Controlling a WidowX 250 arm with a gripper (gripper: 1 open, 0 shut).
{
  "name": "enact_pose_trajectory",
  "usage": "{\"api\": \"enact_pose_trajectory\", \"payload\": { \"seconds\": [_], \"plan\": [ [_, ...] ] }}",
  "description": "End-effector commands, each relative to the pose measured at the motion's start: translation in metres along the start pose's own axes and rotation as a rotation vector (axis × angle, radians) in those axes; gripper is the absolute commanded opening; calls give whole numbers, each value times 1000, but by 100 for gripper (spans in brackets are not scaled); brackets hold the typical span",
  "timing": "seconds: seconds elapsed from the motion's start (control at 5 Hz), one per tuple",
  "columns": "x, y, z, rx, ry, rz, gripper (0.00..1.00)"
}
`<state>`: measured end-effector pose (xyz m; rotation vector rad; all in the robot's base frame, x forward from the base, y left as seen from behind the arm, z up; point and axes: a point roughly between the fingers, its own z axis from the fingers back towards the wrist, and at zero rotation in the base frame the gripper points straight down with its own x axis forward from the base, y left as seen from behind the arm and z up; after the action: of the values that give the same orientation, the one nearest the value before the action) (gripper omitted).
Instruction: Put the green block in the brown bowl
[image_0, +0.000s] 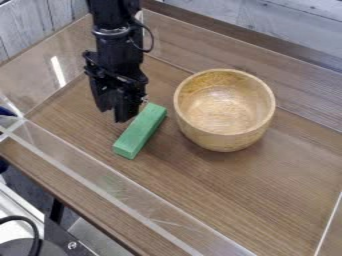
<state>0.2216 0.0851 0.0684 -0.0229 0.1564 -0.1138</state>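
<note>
My gripper's fingers are hanging next to the long side of the green block, so next I lift, move over toward the brown bowl and close on the block's far end (154, 112).
The green block (139, 132) lies flat on the wooden table, left of the brown bowl (223, 139), with its long axis running from near left to far right. The bowl stands upright and empty, a short gap away from the block. My black gripper (118, 112) hangs pointing down just above and behind the block's far end. Its two fingers stand apart with nothing between them.
A low clear plastic wall (80, 172) runs along the table's front and left edges. Bare wood table (254, 200) stretches in front of and to the right of the bowl. The arm (114, 25) rises at the upper left.
</note>
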Motion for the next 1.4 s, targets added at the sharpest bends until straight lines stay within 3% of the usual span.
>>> {"api": "enact_pose_trajectory", "payload": {
  "seconds": [0.0, 0.2, 0.4, 0.8, 1.0, 1.2],
  "plan": [
    [8, -1, 6, 19, -59, -14, 0],
    [9, -7, -3, 10, -71, -27, 100],
    [9, -2, -4, -2, -56, -28, 0],
    [8, -1, -6, -23, -42, -33, 0],
    [6, 1, 1, -24, -44, -14, 0],
    [25, 6, 12, -21, -54, -3, 0]
  ]
}}
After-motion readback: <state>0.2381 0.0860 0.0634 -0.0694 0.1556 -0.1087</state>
